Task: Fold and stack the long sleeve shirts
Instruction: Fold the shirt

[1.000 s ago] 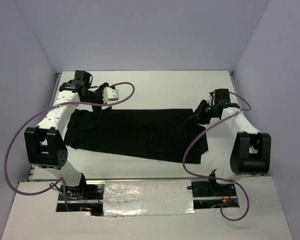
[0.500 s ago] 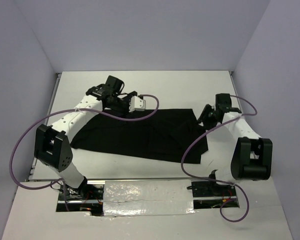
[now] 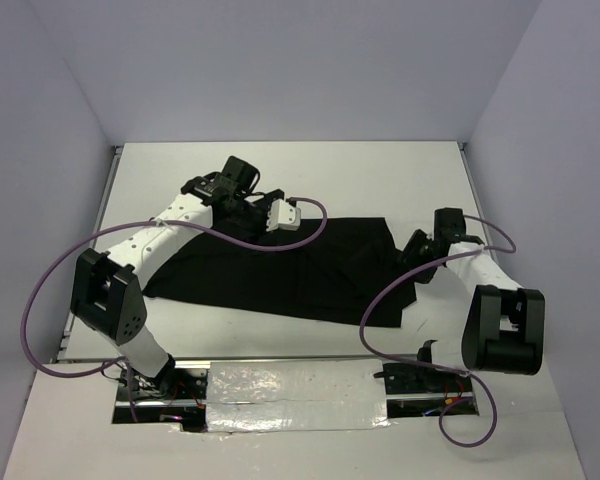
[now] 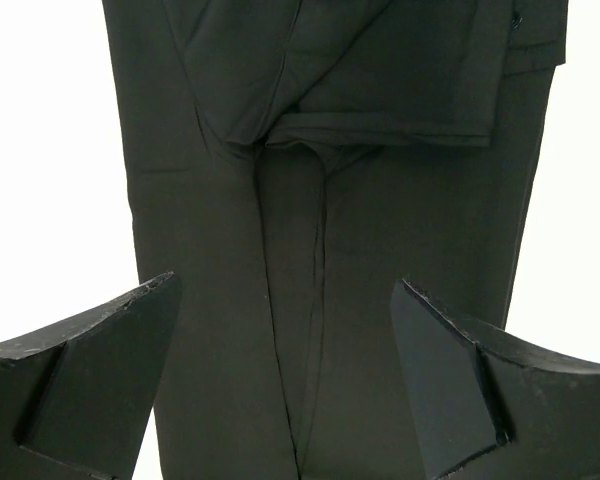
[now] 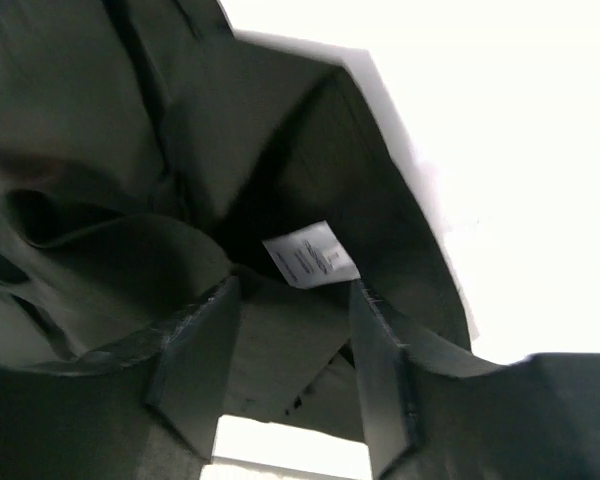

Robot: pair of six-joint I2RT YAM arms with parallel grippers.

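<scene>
The next thing I will do is grab, with my left gripper, the loose end of the fold [image 3: 339, 264] [image 4: 252, 143] on top of the black long sleeve shirt, over toward my right gripper.
One black long sleeve shirt lies spread flat across the white table, wider than it is deep. My left gripper [image 3: 263, 216] hovers over its back edge near the middle. In the left wrist view that gripper [image 4: 285, 290] is open wide, with folded black cloth [image 4: 330, 200] below and nothing between its fingers. My right gripper [image 3: 417, 250] sits low at the shirt's right end. Seen from the right wrist, it [image 5: 292, 290] is open, with loose black cloth [image 5: 110, 120] around and between the fingers and a small white tag [image 5: 310, 255] just beyond the tips.
Bare white table [image 3: 380, 170] lies behind and to the right of the shirt. Purple cables [image 3: 318, 222] loop from both wrists, one over the cloth. Grey walls close in the back and both sides. A foil-taped strip [image 3: 290, 395] runs along the near edge between the arm bases.
My left arm has swung from the back left corner rightward to above the shirt's middle. My right gripper has opened and dropped lower at the shirt's right end.
</scene>
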